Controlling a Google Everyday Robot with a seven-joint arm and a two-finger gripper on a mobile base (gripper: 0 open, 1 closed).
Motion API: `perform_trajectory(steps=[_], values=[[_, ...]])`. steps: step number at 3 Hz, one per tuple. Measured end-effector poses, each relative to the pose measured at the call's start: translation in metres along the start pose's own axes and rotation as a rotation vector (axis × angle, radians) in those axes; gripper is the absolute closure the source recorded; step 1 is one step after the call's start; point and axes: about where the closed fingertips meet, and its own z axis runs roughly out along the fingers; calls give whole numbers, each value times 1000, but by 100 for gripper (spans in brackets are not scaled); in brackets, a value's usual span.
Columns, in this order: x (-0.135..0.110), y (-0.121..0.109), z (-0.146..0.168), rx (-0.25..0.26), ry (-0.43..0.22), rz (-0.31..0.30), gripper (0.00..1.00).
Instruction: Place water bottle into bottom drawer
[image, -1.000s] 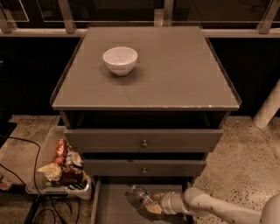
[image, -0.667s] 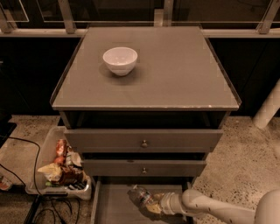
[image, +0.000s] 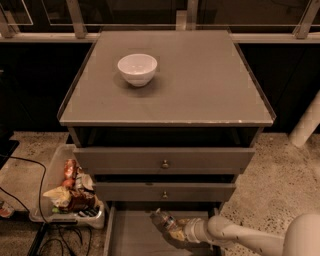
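Next, the gripper releases the water bottle on the bottom drawer's grey bottom (image: 167, 227), below the lower round knob.
The bottom drawer (image: 131, 235) stands pulled open at the bottom of the cabinet, its flat grey floor showing. The water bottle (image: 162, 220) is tilted, its labelled body just above the drawer floor near the middle. My gripper (image: 175, 231) reaches in from the lower right on a pale arm and is shut on the water bottle inside the drawer. The bottle's lower part is hidden by the gripper.
A white bowl (image: 137, 68) sits on the cabinet top (image: 200, 85). Two upper drawers with round knobs (image: 164, 163) are closed. A clear bin (image: 67, 192) of snack packs and black cables lie on the floor at the left. A white post (image: 306, 125) stands at the right.
The gripper with the bottle has barely shifted, staying low inside the open bottom drawer; the arm shows a little more at the lower right.
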Motion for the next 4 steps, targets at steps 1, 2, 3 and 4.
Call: perform_trajectory(steps=[1, 2, 3, 4], values=[[9, -4, 12, 0, 39, 2, 100], [15, -5, 20, 8, 75, -1, 100], [20, -5, 23, 19, 94, 3, 100], [20, -5, 24, 20, 95, 4, 82]])
